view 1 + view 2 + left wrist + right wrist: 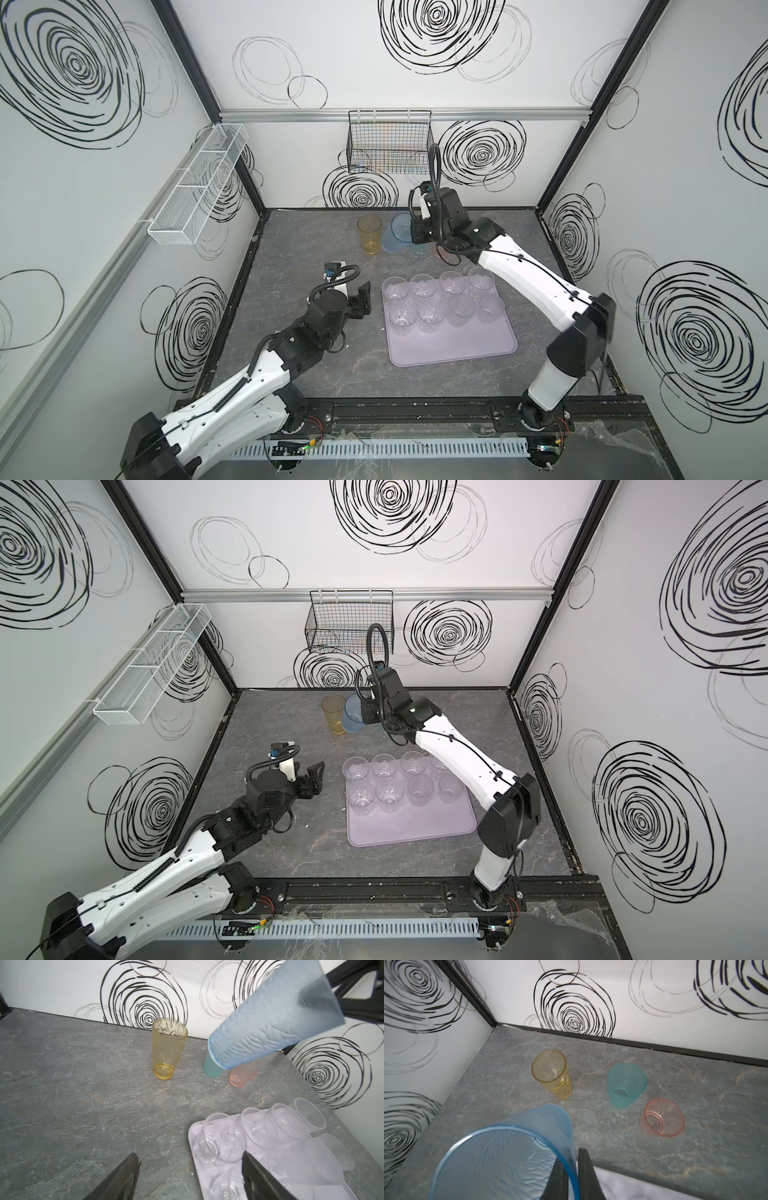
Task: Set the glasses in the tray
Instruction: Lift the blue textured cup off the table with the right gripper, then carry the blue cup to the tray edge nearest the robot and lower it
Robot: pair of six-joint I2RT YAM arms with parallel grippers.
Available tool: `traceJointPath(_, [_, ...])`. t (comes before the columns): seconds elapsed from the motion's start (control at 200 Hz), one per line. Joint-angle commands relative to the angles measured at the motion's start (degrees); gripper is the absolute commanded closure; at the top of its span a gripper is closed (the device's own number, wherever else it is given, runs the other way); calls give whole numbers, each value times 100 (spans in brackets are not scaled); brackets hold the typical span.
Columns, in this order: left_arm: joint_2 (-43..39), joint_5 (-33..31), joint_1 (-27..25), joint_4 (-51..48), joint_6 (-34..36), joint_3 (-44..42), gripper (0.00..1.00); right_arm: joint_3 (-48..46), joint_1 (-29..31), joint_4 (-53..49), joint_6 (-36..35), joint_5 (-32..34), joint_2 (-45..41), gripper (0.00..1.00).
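Note:
The robot's right gripper needs to release the blue glass, now hanging tilted above the table near the back, in the lilac tray's near corner (405, 352) by the left gripper.
My right gripper (573, 1153) is shut on the rim of the blue glass (500, 1159), one finger inside and one outside. In both top views the blue glass (399, 237) (353, 719) hangs tilted above the table near the back. On the table around it stand the amber glass (550, 1072) (369, 235), the teal glass (626, 1082) and the short pink glass (663, 1118). Several clear glasses (395, 291) stand in two rows at the far end of the lilac tray (453, 345) (220, 1172). My left gripper (362, 301) (189, 1156) hovers open and holding nothing at the tray's left edge.
A black wire basket (388, 143) hangs on the back wall above the tinted glasses. A white mesh basket (199, 183) is mounted on the left wall. The near half of the tray is bare. A slotted cable duct (374, 451) runs along the front.

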Motion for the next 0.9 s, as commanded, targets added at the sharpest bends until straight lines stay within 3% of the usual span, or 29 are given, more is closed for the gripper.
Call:
traceJointPath(0.0, [-293,-619,-310,-692,65,284,19,-764,205,168,273,-82,-891,100])
traceJointPath(0.185, [-656,-723,-706,-1288,-238,364,19,-2129,538,-88,641,-364,-1970,100])
traceJointPath(0.465, [-618,-919,-1401,-1229,-884,143,18,-2944,1344,-1101,1207,-291,-2744,100])
traceJointPath(0.675, [-300,-976,-1742,-852,-1039,-22,17,-3214,2166,-1439,1682,-56,-2837,100])
traceJointPath(0.896, [-167,-1051,-1843,-588,-1040,-163,17,-3729,2355,-1071,1767,294,-2670,100])
